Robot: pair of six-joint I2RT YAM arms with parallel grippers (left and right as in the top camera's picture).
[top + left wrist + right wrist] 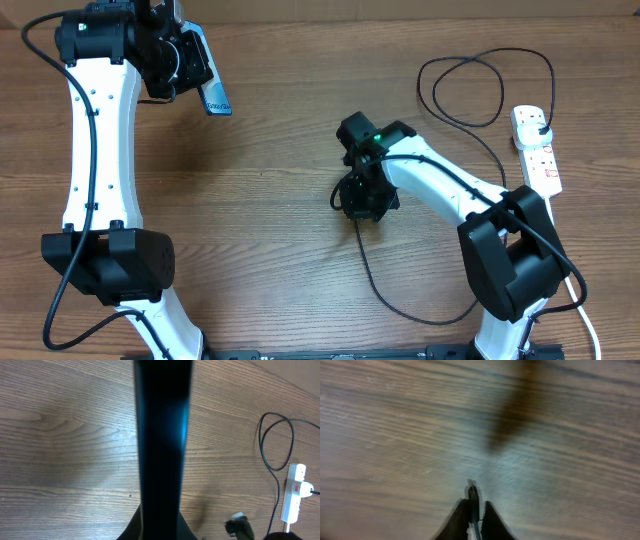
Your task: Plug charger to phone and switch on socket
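My right gripper is holding the charger with its connector tip sticking out too short past the fingers, so next I put it down and grip nearer the cable (476, 522) before I plug it in.
My left gripper (192, 62) is shut on the phone (209, 78) and holds it up off the table at the far left, its blue screen tilted. In the left wrist view the phone (162, 435) fills the centre as a dark bar. My right gripper (360, 200) is at the table's middle, shut on the charger's connector end (472, 497), whose tip pokes out between the fingers. The black charger cable (375, 275) trails back, loops (470, 90) at the far right and its plug (540, 131) sits in the white socket strip (537, 150).
The socket strip also shows in the left wrist view (294, 492) at the right edge. Its thick white cord (585, 315) runs down the right side. Both arm bases stand at the front edge.
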